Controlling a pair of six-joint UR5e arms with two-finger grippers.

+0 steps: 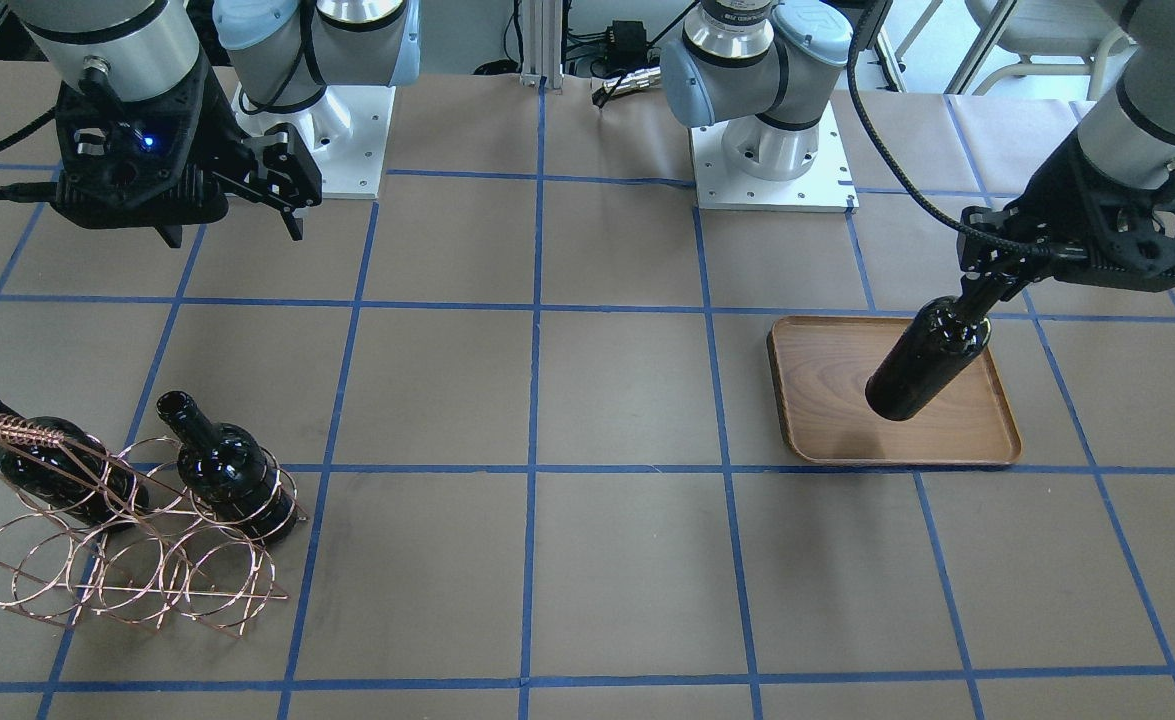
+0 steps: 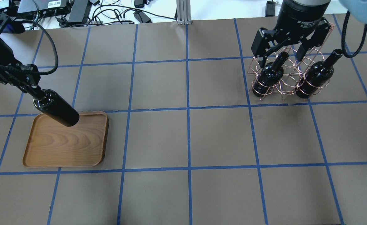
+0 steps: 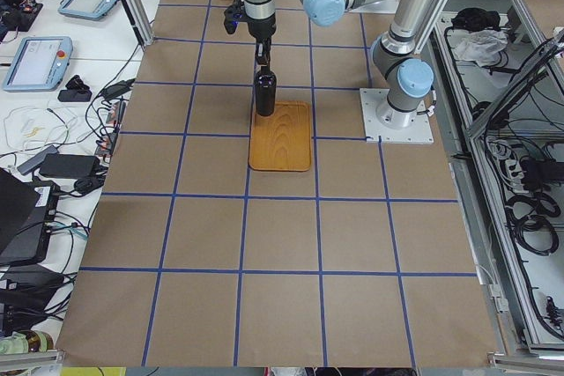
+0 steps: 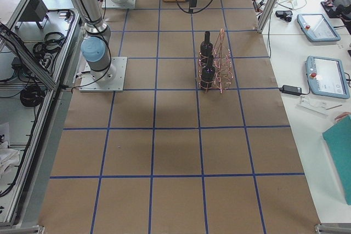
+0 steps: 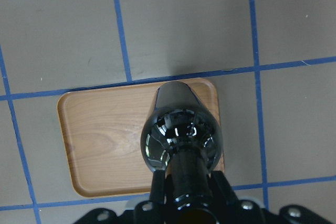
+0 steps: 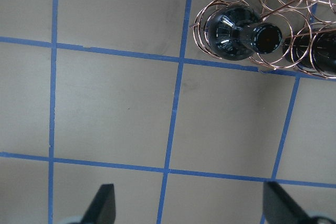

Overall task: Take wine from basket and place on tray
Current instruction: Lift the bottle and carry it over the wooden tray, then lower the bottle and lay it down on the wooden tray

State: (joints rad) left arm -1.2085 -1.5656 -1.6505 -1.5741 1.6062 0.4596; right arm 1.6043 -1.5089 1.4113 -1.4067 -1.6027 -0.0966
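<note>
The black wine bottle, now upright over the tray's far end, will be let go by my left gripper, standing upright in the middle of the brown wooden tray [image 1: 888,397] [image 5: 145,139].
My left gripper [image 1: 989,285] is shut on the neck of a black wine bottle [image 1: 922,365] and holds it upright, base down, over the far end of the brown wooden tray [image 1: 827,410]. The base does not touch the tray yet. The left wrist view looks down the bottle [image 5: 181,135] onto the tray [image 5: 105,140]. Two more bottles [image 2: 269,75] [image 2: 316,75] stand upright in the copper wire basket [image 2: 288,82]. My right gripper [image 2: 280,53] is open and empty, above the basket on the robot's side of it. In the right wrist view both basket bottles show.
The table is covered in brown paper with a grid of blue tape [image 2: 188,109]. The arm bases [image 1: 772,150] stand at the robot's edge of the table. Cables and devices [image 2: 77,9] lie beyond the far edge.
</note>
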